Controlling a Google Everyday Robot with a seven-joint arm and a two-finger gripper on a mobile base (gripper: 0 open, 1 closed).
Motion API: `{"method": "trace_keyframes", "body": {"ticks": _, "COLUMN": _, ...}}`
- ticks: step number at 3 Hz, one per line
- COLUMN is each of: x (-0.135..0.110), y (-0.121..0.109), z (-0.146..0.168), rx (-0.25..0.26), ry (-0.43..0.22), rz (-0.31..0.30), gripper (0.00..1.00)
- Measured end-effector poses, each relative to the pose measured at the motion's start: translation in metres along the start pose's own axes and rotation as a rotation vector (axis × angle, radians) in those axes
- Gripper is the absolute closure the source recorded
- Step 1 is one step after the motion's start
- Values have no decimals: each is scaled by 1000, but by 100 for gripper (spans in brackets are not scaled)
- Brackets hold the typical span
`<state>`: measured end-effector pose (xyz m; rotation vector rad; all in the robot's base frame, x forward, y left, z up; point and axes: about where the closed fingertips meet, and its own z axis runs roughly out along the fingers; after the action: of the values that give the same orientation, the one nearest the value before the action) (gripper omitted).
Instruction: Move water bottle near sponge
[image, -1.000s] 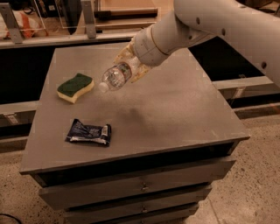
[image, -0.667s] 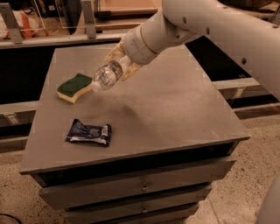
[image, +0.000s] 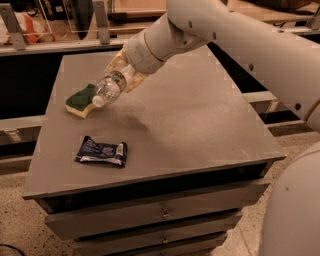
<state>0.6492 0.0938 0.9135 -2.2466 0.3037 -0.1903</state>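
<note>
Next, I release the water bottle on the grey table (image: 104, 104) close beside the sponge, cap toward the snack packet.
The water bottle (image: 109, 88) is a clear ribbed bottle with a white cap, tilted cap-down and to the left. My gripper (image: 122, 71) is shut on the water bottle and holds it above the table, at the left rear. The bottle's cap hangs right next to the sponge (image: 82, 100), which has a green top over pale yellow foam and lies on the table's left side. I cannot tell whether the cap touches the sponge.
A flat dark blue snack packet (image: 102, 151) lies at the front left of the grey table (image: 200, 125). Drawers sit under the tabletop. A shelf rail runs behind the table. My white arm reaches in from the right.
My gripper has carried the water bottle to the left and lower, from the table's middle rear to right beside the sponge. The sponge and packet have not moved.
</note>
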Motion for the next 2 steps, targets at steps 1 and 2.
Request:
{"method": "trace_keyframes", "body": {"ticks": 1, "x": -5, "y": 1, "z": 16, "rx": -8, "ry": -24, "rz": -15, "gripper": 100}}
{"method": "trace_keyframes", "body": {"ticks": 2, "x": -10, "y": 5, "z": 28, "rx": -19, "ry": -44, "rz": -16, "gripper": 100}}
